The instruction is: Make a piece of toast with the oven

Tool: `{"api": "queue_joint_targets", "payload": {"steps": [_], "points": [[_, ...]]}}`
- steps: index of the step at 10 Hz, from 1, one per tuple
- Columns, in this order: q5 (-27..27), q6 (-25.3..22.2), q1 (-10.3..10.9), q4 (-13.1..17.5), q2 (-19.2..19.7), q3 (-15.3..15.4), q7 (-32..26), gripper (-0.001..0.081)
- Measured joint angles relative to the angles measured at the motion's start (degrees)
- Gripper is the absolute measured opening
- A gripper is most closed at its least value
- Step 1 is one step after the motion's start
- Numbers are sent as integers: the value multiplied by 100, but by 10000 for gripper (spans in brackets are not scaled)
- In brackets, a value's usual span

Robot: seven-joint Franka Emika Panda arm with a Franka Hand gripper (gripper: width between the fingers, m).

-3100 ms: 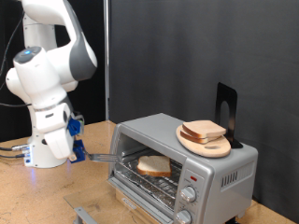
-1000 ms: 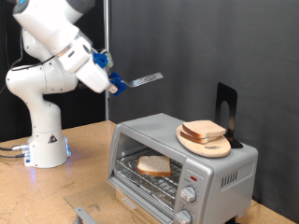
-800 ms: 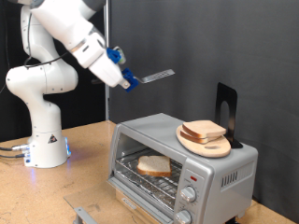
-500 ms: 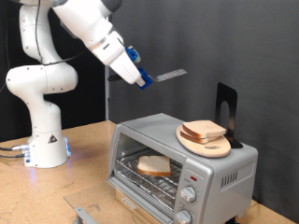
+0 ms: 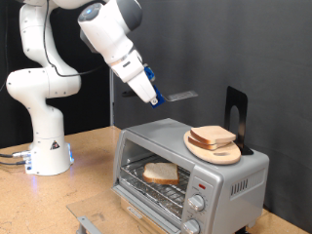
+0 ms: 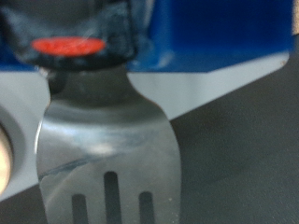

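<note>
Next, my gripper sets the metal slotted spatula down on the oven's roof (image 5: pixel 175 123) near its back edge and lets go of it. That spot is beside the wooden plate.
The silver-grey oven (image 5: pixel 230 177) stands on the table with its glass door folded down. One piece of toast (image 5: pixel 161 174) lies on the wire rack inside. Two more slices rest on a round wooden plate (image 5: pixel 227 155) on the oven's roof. My gripper (image 5: pixel 150 92) hangs above the oven's left end, to the exterior view's left of the plate. It is shut on the handle of a metal slotted spatula (image 5: pixel 180 96), whose blade points toward the plate. The wrist view shows the spatula's blade (image 6: pixel 107 154) close up.
A black stand (image 5: pixel 236 115) rises behind the plate on the oven's roof. The robot's white base (image 5: pixel 44 146) stands at the exterior view's left on the wooden table. A small metal object (image 5: pixel 88 224) lies at the table's front edge. A dark curtain hangs behind.
The arm has swung up from the oven's mouth and across to the exterior view's right with the spatula. It now lowers toward the oven's top. The toast has stayed on the rack.
</note>
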Motion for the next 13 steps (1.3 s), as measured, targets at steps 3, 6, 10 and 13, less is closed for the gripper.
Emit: {"api": "queue_joint_targets", "payload": {"steps": [3, 6, 10, 13], "points": [[299, 650, 5, -328, 124, 280, -52, 365], [544, 1114, 14, -448, 372, 449, -183, 365], [775, 1445, 17, -447, 630, 546, -334, 365], [778, 1500, 16, -448, 797, 547, -449, 623]]}}
